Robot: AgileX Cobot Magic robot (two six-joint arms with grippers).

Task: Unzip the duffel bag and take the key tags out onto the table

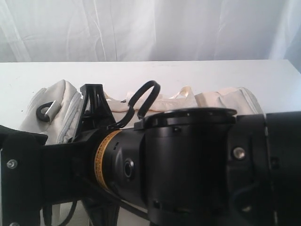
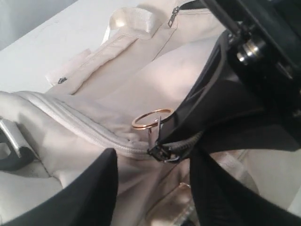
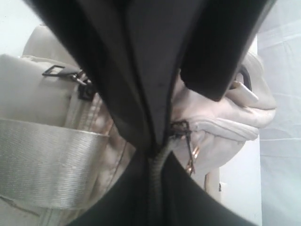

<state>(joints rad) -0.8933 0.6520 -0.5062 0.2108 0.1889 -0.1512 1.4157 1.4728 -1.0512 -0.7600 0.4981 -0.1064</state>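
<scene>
My right gripper should take the grey zip tape (image 3: 155,181) farther back, because its fingers crowd the zip slider that my left gripper should pull.
The cream-white duffel bag (image 1: 61,101) lies across the white table (image 1: 188,75); an arm in the foreground hides much of it. In the left wrist view the zip slider (image 2: 162,153) and its gold ring pull (image 2: 150,117) sit at the end of the still-closed grey zip piping (image 2: 70,120). My left gripper (image 2: 154,162) stands open around the slider, with its fingers (image 2: 84,193) apart from it on either side. My right gripper (image 3: 157,157) is shut on the grey zip tape (image 3: 157,179) just behind the slider (image 3: 181,127). The key tags are hidden.
A webbing handle (image 3: 47,160) and a black strap ring (image 1: 46,112) lie on the bag. A black cable loop (image 1: 143,96) arches above it. White curtains (image 1: 150,28) hang behind the table's far edge.
</scene>
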